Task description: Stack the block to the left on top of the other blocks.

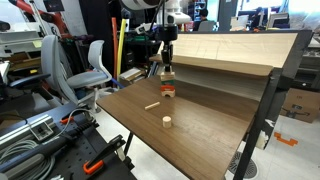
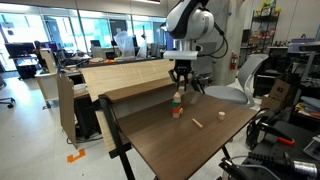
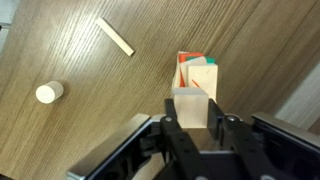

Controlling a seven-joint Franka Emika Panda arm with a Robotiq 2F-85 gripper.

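My gripper is holding the tiny pale natural-wood block. It will let go of it on the green and pale yellow top of the pile [image 1: 168, 75] [image 3: 202, 102].
My gripper [image 3: 192, 104] is shut on the tiny pale natural-wood block [image 3: 192, 112], which sits between the two black fingers. Right below it is the pile of painted blocks [image 3: 198, 72], green and pale yellow over red-orange. In both exterior views the gripper [image 1: 167, 64] [image 2: 181, 84] hangs straight over the pile [image 1: 168, 89] [image 2: 177, 107] near the table's raised back shelf. I cannot tell whether the held block touches the pile's top.
A thin flat pale stick [image 3: 115, 36] [image 1: 152, 105] [image 2: 198, 124] and a short round pale cylinder [image 3: 48, 92] [image 1: 167, 122] [image 2: 222, 115] lie on the dark wood table [image 1: 200, 125]. A pale raised shelf [image 1: 230, 50] runs behind the pile. Chairs and equipment stand around the table.
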